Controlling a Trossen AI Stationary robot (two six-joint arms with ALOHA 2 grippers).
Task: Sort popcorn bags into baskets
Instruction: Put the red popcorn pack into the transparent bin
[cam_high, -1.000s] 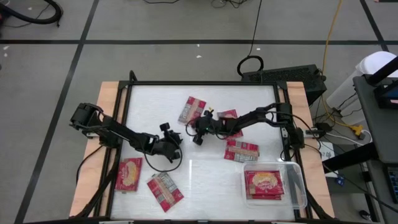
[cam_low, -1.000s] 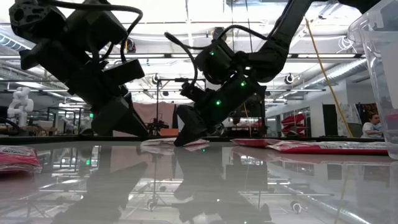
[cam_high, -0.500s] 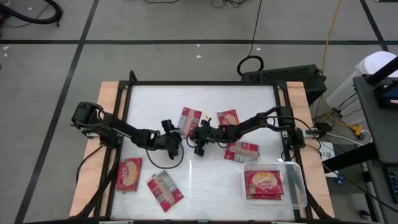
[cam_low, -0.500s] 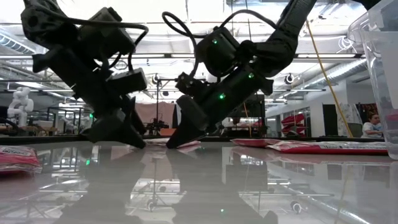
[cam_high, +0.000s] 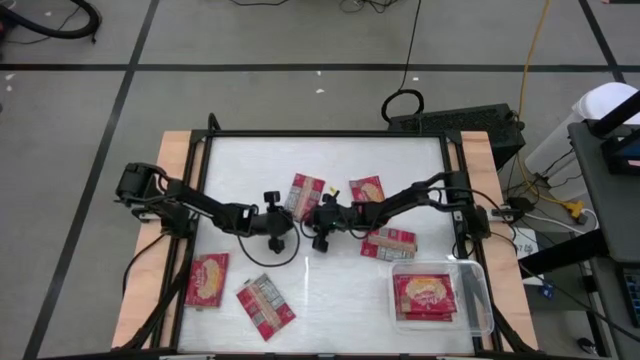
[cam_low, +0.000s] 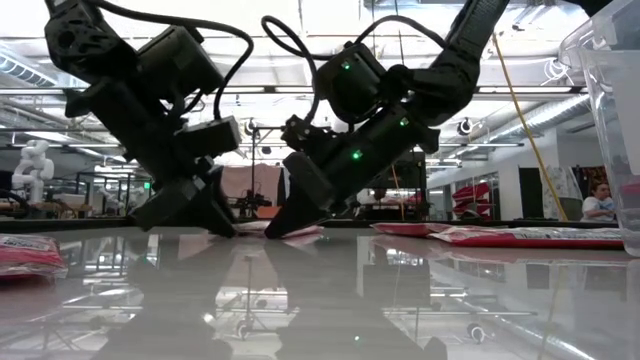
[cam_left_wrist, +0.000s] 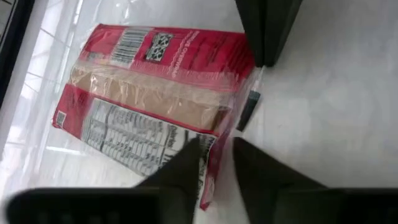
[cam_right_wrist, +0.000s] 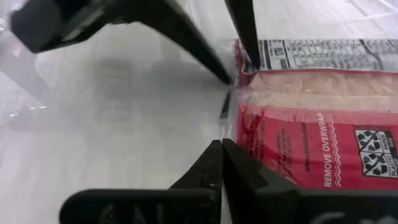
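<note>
I have both grippers crowding the flat packet's sealed end, so next I raise that end with my left gripper and take the packet's side edge (cam_high: 321, 190) with my right gripper.
Between my two grippers a red popcorn packet (cam_high: 305, 194) lies flat on the table, print side up; it also shows as the packet (cam_left_wrist: 155, 106) and the packet (cam_right_wrist: 311, 124). My left gripper (cam_high: 277, 222) (cam_left_wrist: 214, 165) is open, slanting down over one corner of the packet's near short end. My right gripper (cam_high: 322, 217) (cam_right_wrist: 222, 149) is shut, its tips on the table at the other corner of that end. Other packets lie flat: packet (cam_high: 367, 189), packet (cam_high: 388, 242), packet (cam_high: 207, 279), packet (cam_high: 265, 303). The clear bin (cam_high: 478, 290) holds stacked packets (cam_high: 425, 297). My left gripper straddles the sealed near end (cam_left_wrist: 208, 177) of the packet, slanting down from the table's left. One fingertip (cam_right_wrist: 252, 59) is on the printed face and the other (cam_right_wrist: 224, 76) is on the table just outside the edge. The packet lies flat. My right gripper's shut fingertips (cam_right_wrist: 219, 152) stand right beside the packet's sealed near end (cam_right_wrist: 236, 127), slanting down from the table's right. I cannot tell whether they touch it.
The bin stands at the table's near right corner. A black frame rail (cam_high: 330, 133) runs round the white tabletop. Cables loop off both arms above the table's middle. In the low view a person (cam_low: 600, 200) sits far off in the room.
The right gripper came toward the near edge, and the packet slid with it a short way toward the table's middle, uncovering the packet behind the arm. The left gripper moved toward the far right, up to the packet's near end. Over the last half second little moved.
</note>
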